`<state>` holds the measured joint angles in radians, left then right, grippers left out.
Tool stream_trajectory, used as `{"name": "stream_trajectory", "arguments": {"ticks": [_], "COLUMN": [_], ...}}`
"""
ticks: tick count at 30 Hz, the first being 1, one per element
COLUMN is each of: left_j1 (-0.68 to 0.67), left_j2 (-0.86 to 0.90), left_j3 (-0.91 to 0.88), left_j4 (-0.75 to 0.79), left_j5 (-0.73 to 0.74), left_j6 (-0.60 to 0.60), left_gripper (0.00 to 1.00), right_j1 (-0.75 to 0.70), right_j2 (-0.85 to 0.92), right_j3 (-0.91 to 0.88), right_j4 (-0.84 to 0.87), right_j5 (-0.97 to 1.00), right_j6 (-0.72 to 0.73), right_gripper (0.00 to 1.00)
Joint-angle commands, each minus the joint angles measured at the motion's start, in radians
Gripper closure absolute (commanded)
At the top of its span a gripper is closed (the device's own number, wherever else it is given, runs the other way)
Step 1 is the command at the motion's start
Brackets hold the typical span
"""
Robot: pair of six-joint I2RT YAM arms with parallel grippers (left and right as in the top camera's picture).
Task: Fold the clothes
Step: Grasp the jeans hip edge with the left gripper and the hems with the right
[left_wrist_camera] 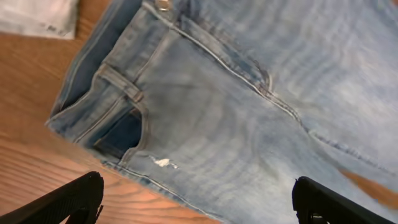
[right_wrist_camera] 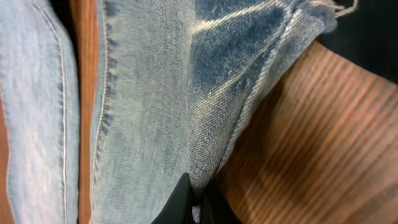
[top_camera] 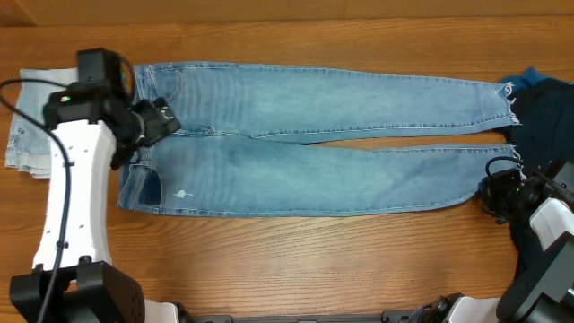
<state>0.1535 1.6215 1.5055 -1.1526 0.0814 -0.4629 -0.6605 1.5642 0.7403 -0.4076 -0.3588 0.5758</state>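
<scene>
The waist end lies loose and my right gripper holds only the near leg's hem, so my left gripper needs to grab the waist's near corner [top_camera: 126, 203] before both fold.
A long pair of faded light-blue jeans [top_camera: 305, 135] lies spread flat across the wooden table, waist at the left, leg ends at the right. A paler washed-denim piece [top_camera: 22, 135] lies at the far left, partly under the left arm. My left gripper [top_camera: 161, 121] hovers over the waist and is open; its fingers [left_wrist_camera: 196, 202] straddle the jeans' near edge by the front pocket [left_wrist_camera: 121, 134]. My right gripper [top_camera: 493, 190] is at the near leg's hem and is shut on the denim hem edge [right_wrist_camera: 249, 106], with its fingertips [right_wrist_camera: 198, 202] pinching the fabric.
A dark navy garment [top_camera: 547, 117] lies at the right edge of the table, next to the leg hems and under my right arm. Bare wood [top_camera: 314, 260] runs along the front of the table.
</scene>
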Motion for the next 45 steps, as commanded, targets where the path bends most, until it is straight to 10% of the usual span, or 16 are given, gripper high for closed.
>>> {"name": "stream_trajectory", "arguments": {"ticks": [1,29,33,39,45], "left_j1": [0.126,0.319,0.319,0.317,0.317], "left_j2": [-0.006,-0.006,-0.006,-0.006,-0.006], "left_j3": [-0.031,-0.675,-0.675,-0.675,-0.675], "left_j4": [-0.003,0.478,0.513,0.576,0.615], "left_j5": [0.223,0.072,0.076,0.091,0.134], "left_j6": [-0.039,0.028,0.028,0.029,0.029], "left_gripper": [0.0,0.0,0.35,0.38,0.05], "right_j1": [0.006,0.135,0.135,0.135,0.135], "right_j2": [0.003,0.003,0.003,0.003,0.003], "right_j3": [0.021,0.02,0.02,0.02,0.02], "right_j4": [-0.003,0.031,0.032,0.037,0.036], "right_j5": [0.026,0.149,0.149,0.149,0.149], "right_j6": [-0.008,-0.023,-0.023,-0.024,-0.027], "right_gripper": [0.96,0.96,0.96,0.96,0.96]}}
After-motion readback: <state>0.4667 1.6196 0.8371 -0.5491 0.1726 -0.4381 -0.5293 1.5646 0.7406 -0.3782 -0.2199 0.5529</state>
